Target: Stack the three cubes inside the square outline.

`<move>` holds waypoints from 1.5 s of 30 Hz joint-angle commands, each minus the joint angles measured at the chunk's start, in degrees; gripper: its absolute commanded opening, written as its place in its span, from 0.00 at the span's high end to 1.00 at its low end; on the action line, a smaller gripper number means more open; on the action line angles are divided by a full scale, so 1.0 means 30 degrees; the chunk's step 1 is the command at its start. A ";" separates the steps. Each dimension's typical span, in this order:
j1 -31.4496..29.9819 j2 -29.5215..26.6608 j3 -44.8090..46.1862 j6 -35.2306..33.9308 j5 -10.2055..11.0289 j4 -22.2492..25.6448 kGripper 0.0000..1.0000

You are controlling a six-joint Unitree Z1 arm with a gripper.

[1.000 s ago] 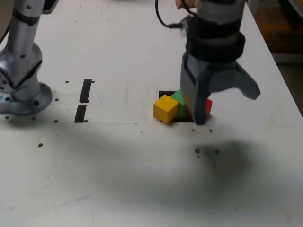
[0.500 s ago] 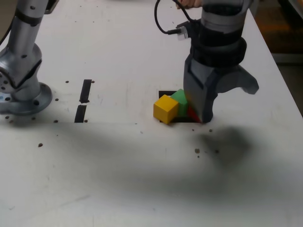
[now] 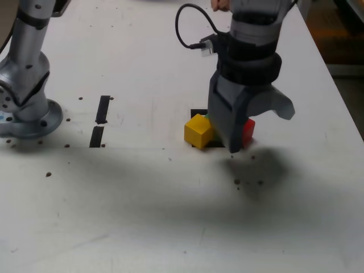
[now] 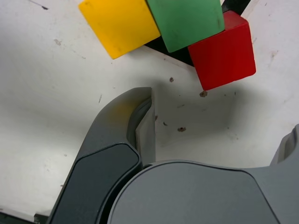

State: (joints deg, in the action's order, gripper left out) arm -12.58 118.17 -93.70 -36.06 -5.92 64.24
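Observation:
The red cube beside the green cube is next, and my gripper should go to it and close on the red cube's opposite sides (image 3: pixel 248 132) (image 4: pixel 223 53).
Three cubes cluster at the square outline (image 3: pixel 198 112), whose black tape mostly hides beneath them. The yellow cube (image 3: pixel 199 131) sits on the exterior view's left and the red cube (image 3: pixel 248 131) on its right. The green cube is hidden behind my gripper (image 3: pixel 259 129) there. My gripper hangs open over the cluster, its near finger (image 3: pixel 230 135) down in front between yellow and red, holding nothing. In the wrist view the green cube (image 4: pixel 187 18) overlaps the yellow cube (image 4: pixel 119 23) and red cube (image 4: pixel 223 51), with outline tape (image 4: pixel 170 52) below them and one finger (image 4: pixel 140 126) short of them.
The arm's metal base (image 3: pixel 28 114) stands at the exterior view's left, with two short black tape strips (image 3: pixel 102 109) beside it. A black cable (image 3: pixel 185 28) loops off the wrist. The table's edge (image 3: pixel 341 96) runs down the exterior view's right.
My gripper has shifted toward the exterior view's left and now covers the green cube. Its jaws stayed open. The cubes have not moved.

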 commanded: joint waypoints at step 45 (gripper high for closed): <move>0.2610 0.0917 0.3201 -0.0093 -0.0479 -0.5003 0.57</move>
State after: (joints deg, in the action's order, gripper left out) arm -4.86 120.97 -84.41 -36.15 -7.87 49.78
